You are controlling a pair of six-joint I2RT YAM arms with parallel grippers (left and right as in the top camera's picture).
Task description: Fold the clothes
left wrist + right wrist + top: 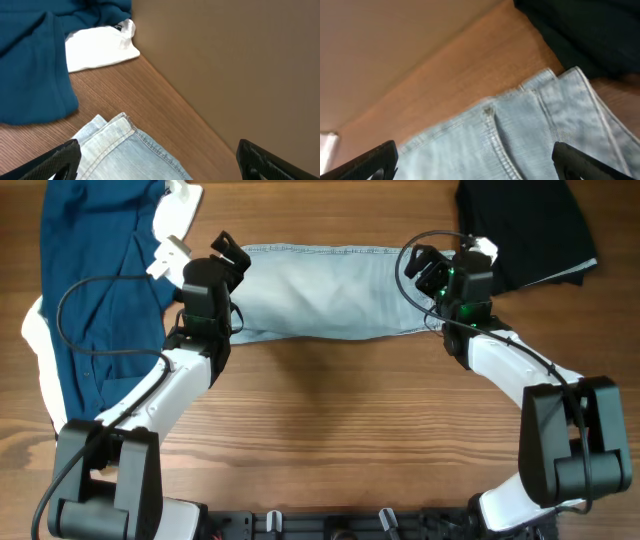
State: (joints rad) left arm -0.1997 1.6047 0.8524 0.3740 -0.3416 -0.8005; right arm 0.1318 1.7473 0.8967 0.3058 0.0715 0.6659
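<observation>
My right gripper should next grab the denim shorts' layered edge (438,318) at the end that is closest to the black garment, towards the near corner.
The pale blue denim shorts (325,292) lie folded into a long strip across the far middle of the table. My left gripper (232,260) is open over the strip's left end, its fingers wide apart above the stitched hem corner (125,150). My right gripper (428,268) is open over the strip's right end, its fingers spread above the seam and layered edges (520,135). Neither gripper holds the denim.
A blue shirt (95,290) lies at the far left over a white cloth (178,215), both also in the left wrist view (30,60). A black garment (525,225) lies at the far right, close to the shorts' right end.
</observation>
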